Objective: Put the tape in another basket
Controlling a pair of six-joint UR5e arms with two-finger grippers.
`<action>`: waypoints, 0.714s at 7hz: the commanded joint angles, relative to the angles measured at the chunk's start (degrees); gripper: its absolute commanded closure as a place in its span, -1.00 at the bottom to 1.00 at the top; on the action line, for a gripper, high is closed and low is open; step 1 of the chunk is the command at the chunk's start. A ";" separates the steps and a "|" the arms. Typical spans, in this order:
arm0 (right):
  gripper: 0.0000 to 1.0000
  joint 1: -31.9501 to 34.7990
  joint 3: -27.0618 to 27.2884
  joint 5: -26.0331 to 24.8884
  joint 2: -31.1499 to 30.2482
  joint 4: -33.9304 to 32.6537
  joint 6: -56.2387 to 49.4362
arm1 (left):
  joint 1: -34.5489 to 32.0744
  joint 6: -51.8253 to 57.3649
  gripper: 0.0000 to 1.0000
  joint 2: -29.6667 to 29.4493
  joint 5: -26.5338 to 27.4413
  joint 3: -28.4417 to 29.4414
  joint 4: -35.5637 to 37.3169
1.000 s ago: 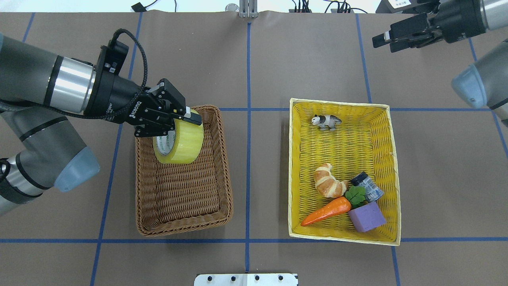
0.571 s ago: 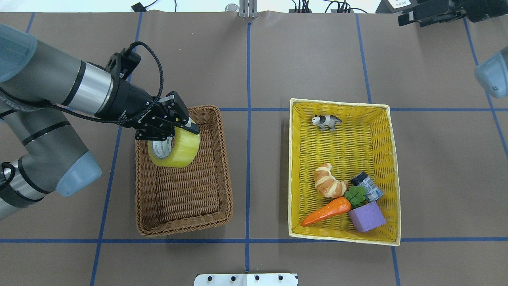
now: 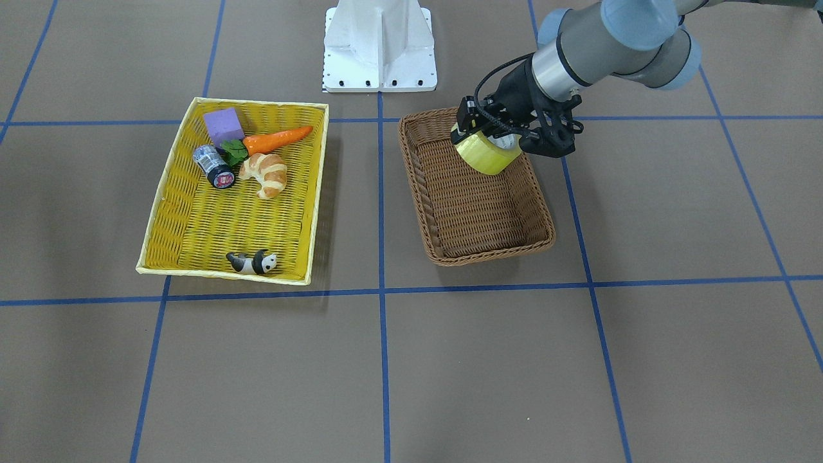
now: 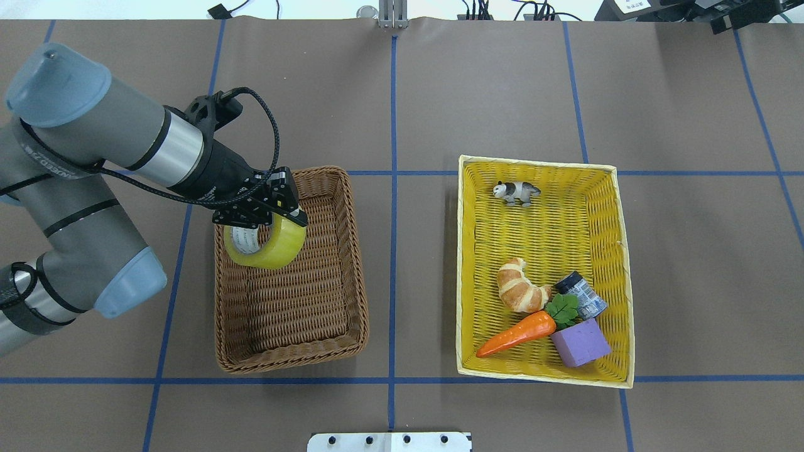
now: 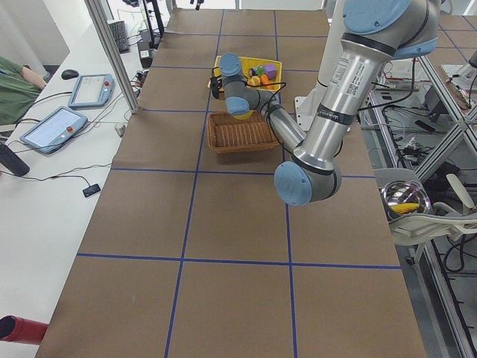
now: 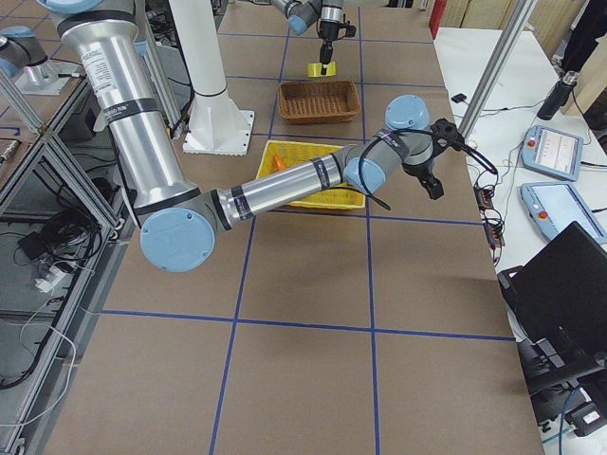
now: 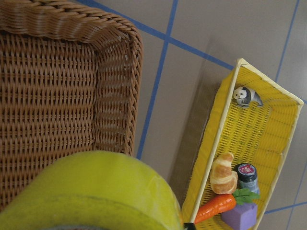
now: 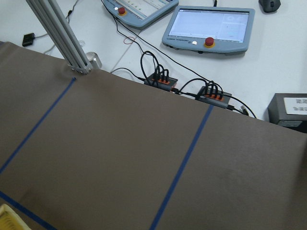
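Next, my left gripper releases the tape on the middle of the brown wicker basket's bottom [image 3: 489, 190] [image 7: 26, 141].
My left gripper [image 4: 269, 212] is shut on the tape [image 4: 267, 246], a yellowish roll with a white printed core. It holds the roll on edge, hanging over the far-left corner of the brown wicker basket [image 4: 357, 270], above the basket's floor. The front-facing view shows the tape [image 3: 487, 156], the left gripper [image 3: 498, 134] and the basket [image 3: 488, 258]. In the left wrist view the tape [image 7: 91, 191] fills the bottom over the basket [image 7: 62, 86]. My right gripper [image 4: 738, 14] is at the far right edge, mostly out of view; I cannot tell its state.
A shallow yellow woven tray [image 4: 468, 263] lies right of the basket. It holds a panda figure [image 4: 516, 192], croissant [image 4: 520, 287], carrot [image 4: 515, 334], purple block [image 4: 581, 343] and a small grey jar [image 4: 583, 295]. The robot's base plate [image 4: 389, 441] is at the near edge.
My left gripper has carried the tape slightly left and down toward the basket, still shut on it. The right arm has drawn back to the far right, almost out of the overhead view.
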 commanded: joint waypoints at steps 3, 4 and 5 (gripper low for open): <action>-1.00 3.58 1.45 -5.82 -0.22 -27.10 -25.97 | 3.74 17.48 1.00 -2.45 7.63 0.49 16.32; -1.00 3.14 1.54 -6.27 -0.22 -31.43 -26.19 | 5.07 19.42 1.00 -5.34 9.84 0.58 22.53; -1.00 2.96 1.54 -6.45 -0.30 -35.21 -26.19 | 5.43 22.14 1.00 -6.93 10.64 0.59 27.03</action>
